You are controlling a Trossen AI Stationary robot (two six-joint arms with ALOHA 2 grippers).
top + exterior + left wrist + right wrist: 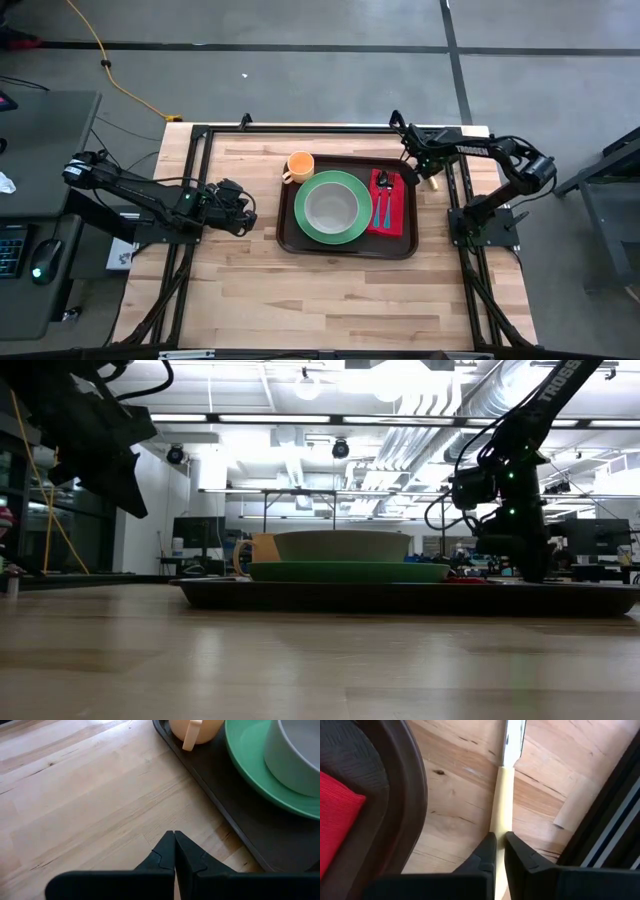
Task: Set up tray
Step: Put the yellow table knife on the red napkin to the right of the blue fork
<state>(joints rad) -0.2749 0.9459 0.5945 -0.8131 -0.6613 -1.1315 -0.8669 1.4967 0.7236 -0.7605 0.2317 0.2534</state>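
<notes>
The fingers of my right gripper pinch just the top of the knife's cream handle, so I will open them, lower them and close around both sides of the handle (502, 815) before lifting.
The dark brown tray (290, 238) lies mid-table. It holds a green plate (308, 215) with a grey bowl (332, 205), an orange cup (300, 165), and a red napkin (393, 212) bearing a fork and spoon (383, 200). A knife with a cream handle (502, 800) and metal blade (514, 740) lies on the wood just right of the tray. My right gripper (500, 837) is nearly shut on its handle, pinching just the top of it. My left gripper (174, 837) is shut with nothing in it, above the table left of the tray. My right gripper is over the knife's cream handle (501, 822), on the stretch away from the blade. The fingers come from above, pointing steeply down, and lie across the handle. The knife lies flat on the table beside the tray's right rim (405, 795).
The black frame rails (615, 820) run close to the knife on the right. A strip of tape (572, 805) lies on the wood there. Bare wood (330, 300) stretches in front of the tray and to its left.
</notes>
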